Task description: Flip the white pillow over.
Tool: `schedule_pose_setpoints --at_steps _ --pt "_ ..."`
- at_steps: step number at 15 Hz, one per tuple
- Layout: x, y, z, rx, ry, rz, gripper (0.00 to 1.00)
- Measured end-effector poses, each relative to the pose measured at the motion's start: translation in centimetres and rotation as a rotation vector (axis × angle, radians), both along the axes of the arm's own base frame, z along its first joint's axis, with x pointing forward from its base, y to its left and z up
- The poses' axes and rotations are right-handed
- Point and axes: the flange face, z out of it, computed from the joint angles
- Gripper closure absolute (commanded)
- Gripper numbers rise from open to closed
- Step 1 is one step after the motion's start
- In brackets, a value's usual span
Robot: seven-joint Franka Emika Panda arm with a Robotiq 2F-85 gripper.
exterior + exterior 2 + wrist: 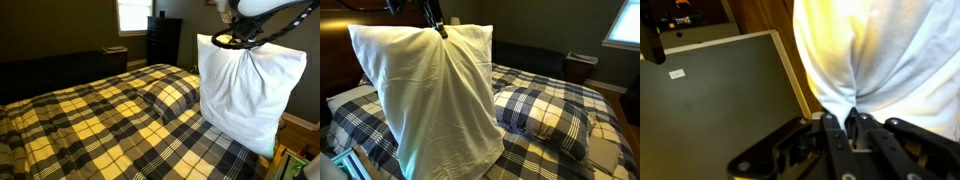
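The robot's gripper should release the white pillow, now hanging upright above the bed, so that it lies flat on the checked bedspread [226,132] next to the plaid pillow.
The white pillow [245,85] hangs upright in the air above the bed, pinched at its top edge. It fills the left of an exterior view [430,95] and the upper right of the wrist view [885,50]. My gripper [228,40] is shut on a bunch of the pillow's fabric; it also shows in an exterior view [441,29] and in the wrist view [848,122], where the cloth is squeezed between the two fingers. The pillow's lower end rests near the bedspread.
The plaid pillow [168,95] lies on the checked bedspread [90,125] beside the hanging pillow; it also shows in an exterior view [545,115]. A dark dresser [163,40] stands by the window. A grey panel [720,100] with a pale frame fills the left of the wrist view.
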Motion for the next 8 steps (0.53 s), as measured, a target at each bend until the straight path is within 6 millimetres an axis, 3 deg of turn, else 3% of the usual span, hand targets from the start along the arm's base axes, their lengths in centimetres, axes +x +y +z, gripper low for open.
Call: schedule_pose_setpoints --at_steps 4,8 --pt "-0.1 2.3 2.4 0.003 -0.052 0.043 0.97" --pt "0.4 5.3 3.3 0.009 -0.065 0.118 0.97"
